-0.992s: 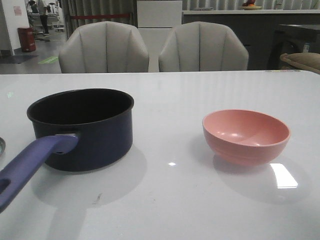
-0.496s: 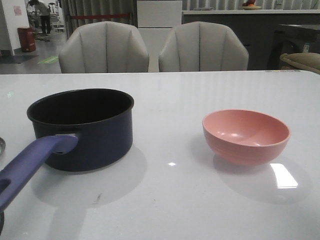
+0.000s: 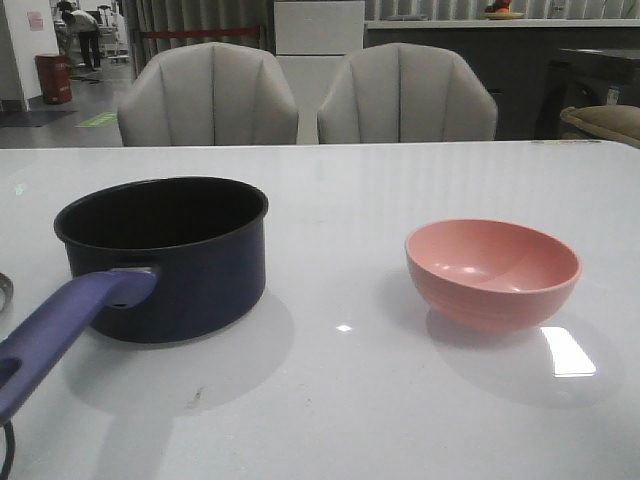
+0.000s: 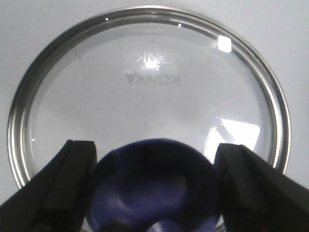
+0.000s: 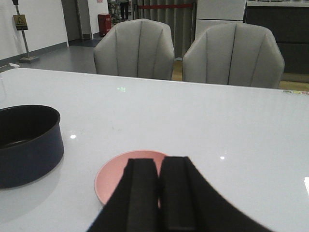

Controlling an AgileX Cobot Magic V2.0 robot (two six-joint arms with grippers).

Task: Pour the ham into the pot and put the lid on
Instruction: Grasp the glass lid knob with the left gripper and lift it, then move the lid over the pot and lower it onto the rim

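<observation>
The robot's left gripper should release the lid on the navy pot's round rim [image 3: 162, 210], so that it covers the pot's dark inside.
The lid [image 4: 145, 96] lies on the white table, its blue knob [image 4: 154, 188] between my left gripper's fingers. My left gripper [image 4: 155, 147] has a finger [image 4: 72, 169] against each side of the knob. In the front view only a sliver of the lid's rim [image 3: 4, 288] shows at the far left edge. The navy pot [image 3: 170, 270] stands at the left with its handle [image 3: 60, 335] pointing to the front left; it also shows in the right wrist view [image 5: 29, 145]. No ham shows; the pot's inside is dark. My right gripper [image 5: 159, 162] is shut and empty, held above the table in front of the pink bowl.
The pink bowl [image 3: 492, 272] stands at the right and looks empty; its rim also shows in the right wrist view [image 5: 111, 176]. Two grey chairs [image 3: 210, 95] stand behind the table's far edge. A dark cable loop [image 3: 4, 455] shows at the bottom left corner.
The sliver of the lid's rim at the far left edge has shifted slightly. A dark cable has come into the bottom left corner. Pot and bowl have not moved.
</observation>
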